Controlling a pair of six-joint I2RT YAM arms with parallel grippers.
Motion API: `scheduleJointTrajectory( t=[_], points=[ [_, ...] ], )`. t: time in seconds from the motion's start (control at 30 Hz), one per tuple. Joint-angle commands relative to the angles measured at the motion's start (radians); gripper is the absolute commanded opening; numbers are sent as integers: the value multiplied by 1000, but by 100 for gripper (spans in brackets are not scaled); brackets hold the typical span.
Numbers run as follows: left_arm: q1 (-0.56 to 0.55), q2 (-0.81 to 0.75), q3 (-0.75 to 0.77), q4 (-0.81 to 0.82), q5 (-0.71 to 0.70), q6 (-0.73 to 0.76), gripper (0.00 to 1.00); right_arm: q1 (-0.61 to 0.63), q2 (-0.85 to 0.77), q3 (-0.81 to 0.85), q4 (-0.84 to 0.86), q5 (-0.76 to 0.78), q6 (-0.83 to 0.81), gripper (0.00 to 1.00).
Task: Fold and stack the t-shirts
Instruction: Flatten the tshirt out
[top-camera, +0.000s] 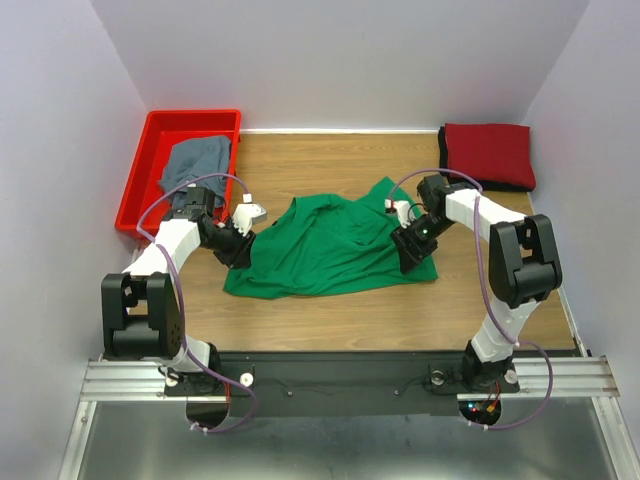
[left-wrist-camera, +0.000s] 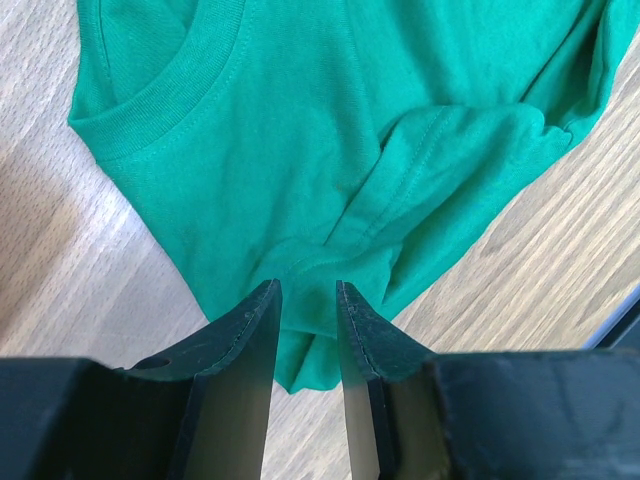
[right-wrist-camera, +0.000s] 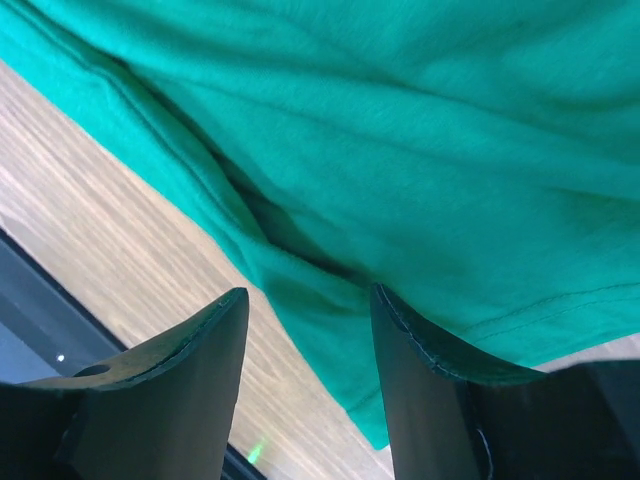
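Note:
I can see the green t-shirt's sleeve lying bunched up near its end, so I will open my left gripper wider and take the sleeve's end (left-wrist-camera: 310, 345) to straighten it before folding.
The bright green t-shirt (top-camera: 330, 245) lies crumpled and spread on the wooden table. My left gripper (top-camera: 238, 250) is low at its left edge. In the left wrist view my left gripper (left-wrist-camera: 308, 290) has a narrow gap between the fingers, over a bunched fold of the shirt (left-wrist-camera: 300, 130) near the collar. My right gripper (top-camera: 412, 255) is at the shirt's right edge. In the right wrist view it (right-wrist-camera: 308, 295) is part open over the hem (right-wrist-camera: 420, 130). A dark red shirt (top-camera: 488, 152) lies folded on a black one (top-camera: 500, 186) at the back right. A grey-blue shirt (top-camera: 195, 160) lies in the bin.
A red plastic bin (top-camera: 150, 135) stands at the back left against the wall. White walls close in the table on three sides. The black front rail (top-camera: 340, 365) runs along the near edge.

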Motion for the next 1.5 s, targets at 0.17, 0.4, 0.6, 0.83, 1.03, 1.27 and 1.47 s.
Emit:
scheduleJointTrajectory(
  t=[0.17, 0.4, 0.6, 0.83, 1.03, 1.27, 1.47],
  points=[
    [1, -11, -14, -7, 27, 6, 40, 13, 32, 43, 69, 8, 18, 58],
    [3, -20, -25, -8, 22, 18, 40, 21, 23, 4, 42, 20, 0, 49],
    [3, -46, -37, -18, 19, 28, 40, 22, -100, -19, -68, 19, -33, 45],
    [3, -69, -45, -30, 22, 34, 40, 22, -198, -127, -167, 43, -102, 38],
    [3, -83, -48, -38, 24, 32, 40, 36, -207, -234, -187, 72, -141, 17],
    [3, -113, -32, -91, 48, 75, 41, 44, -296, -234, -225, 123, -171, 27],
    [1, -182, -43, -102, 74, 107, 46, 58, -459, -242, -120, 175, -131, 47]
  ],
)
